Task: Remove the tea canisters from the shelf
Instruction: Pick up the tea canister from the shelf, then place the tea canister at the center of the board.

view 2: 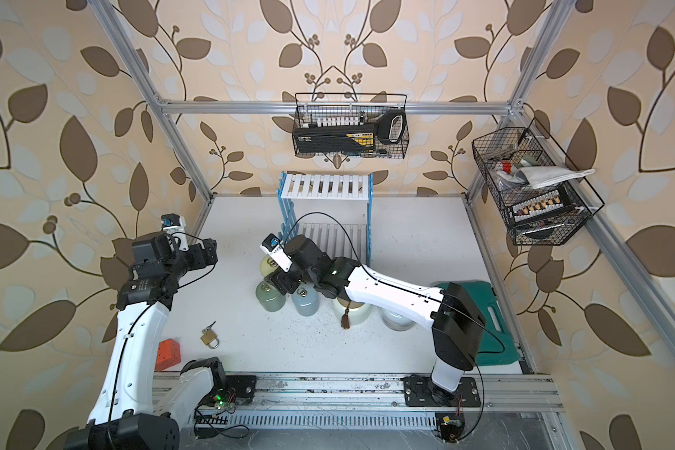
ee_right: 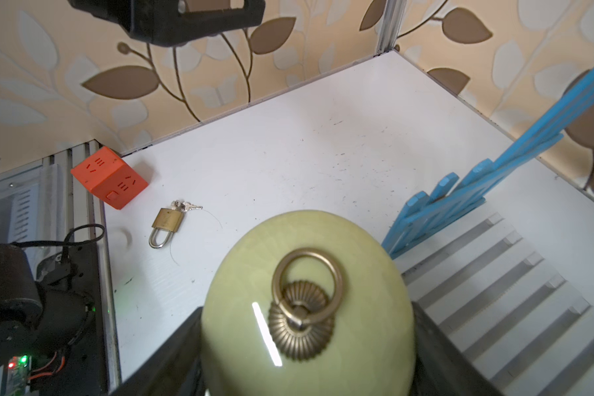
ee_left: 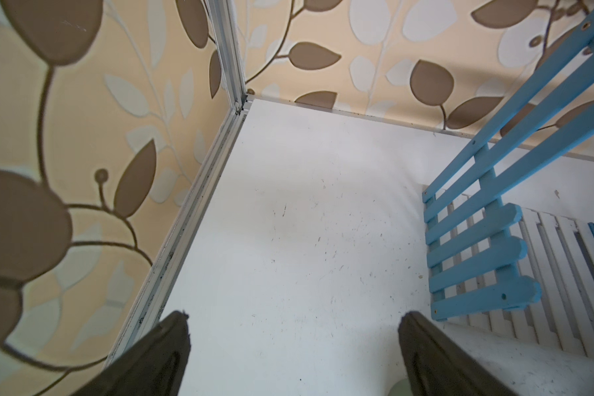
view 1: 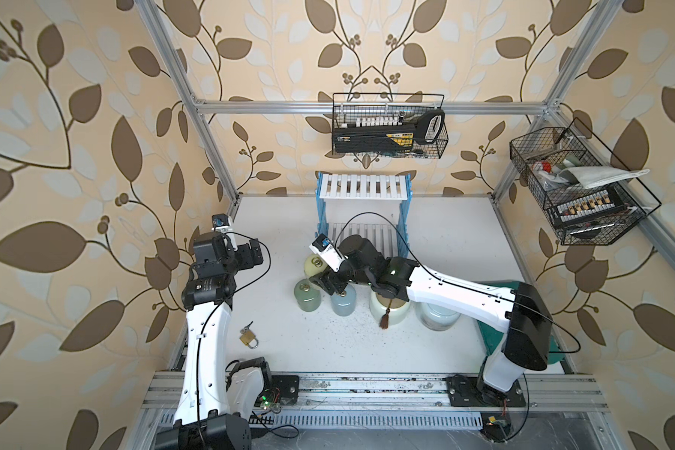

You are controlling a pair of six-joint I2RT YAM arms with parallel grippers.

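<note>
The bare table (view 1: 271, 300) has a spot between the sage green canister and the brass padlock. Next, my right gripper lets go of the yellow-green canister, now beside the shelf's front corner, there.
My right gripper (ee_right: 307, 319) is shut on the yellow-green canister (ee_right: 247, 274), one finger on each side below its ring-topped lid. In both top views this canister (view 1: 313, 265) is beside the front left corner of the shelf (view 1: 363, 186), off its boards. Both white boards of the shelf (view 2: 324, 186) are bare. The sage green canister (view 1: 308, 298), the grey-blue one (view 1: 343, 303), the cream one with the tassel (view 1: 390, 313) and the pale-blue one (view 1: 437, 319) stand on the table in front, partly under the right arm. My left gripper (ee_left: 294, 320) is open over bare table left of the shelf.
A brass padlock with keys (view 1: 248, 339) and an orange cube (view 2: 168, 354) lie at the front left. A green case (view 2: 491, 311) sits at the right edge. Two black wire baskets (view 1: 388, 128) (view 1: 577, 187) hang on the back and right walls.
</note>
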